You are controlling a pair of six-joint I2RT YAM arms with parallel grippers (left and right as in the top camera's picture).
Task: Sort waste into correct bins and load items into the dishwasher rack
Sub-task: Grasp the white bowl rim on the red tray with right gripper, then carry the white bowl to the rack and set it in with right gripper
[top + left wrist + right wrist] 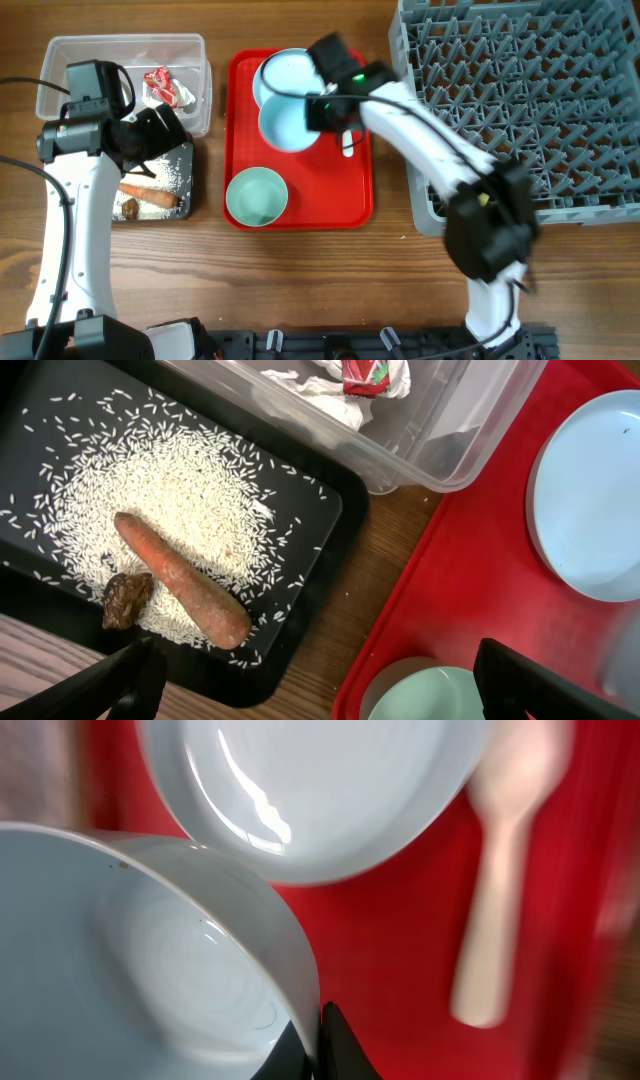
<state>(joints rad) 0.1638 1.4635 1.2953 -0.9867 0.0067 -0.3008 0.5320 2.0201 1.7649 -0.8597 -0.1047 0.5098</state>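
Observation:
The robot's right gripper should release the pale blue bowl in the grey dishwasher rack's far corner [431,61], nearest the red tray.
My right gripper [318,112] [316,1042] is shut on the rim of a pale blue-white bowl [288,122] [130,960], held over the flat red tray [350,200]. The round pale-blue plate [283,68] [310,790] lies behind it and the white spoon [347,146] [498,880] beside it. The second bowl [257,195] [440,698] sits at the tray's front. My left gripper [165,128] [330,690] is open and empty above the black tub [187,205] [330,510], which holds rice [170,480], the orange-brown stick [150,196] [185,582] and the brown lump [128,208] [127,600]. The wrapper [162,86] [372,374] lies in the clear tub [60,50] [440,450]. The yellow cup is partly in view in the rack, beside my right arm.
The grey dishwasher rack [530,100] fills the right side, its near-left corner under my right arm. A strip of bare wood [400,530] separates the black tub from the tray. A pale-blue dish [590,500] shows at the right of the left wrist view.

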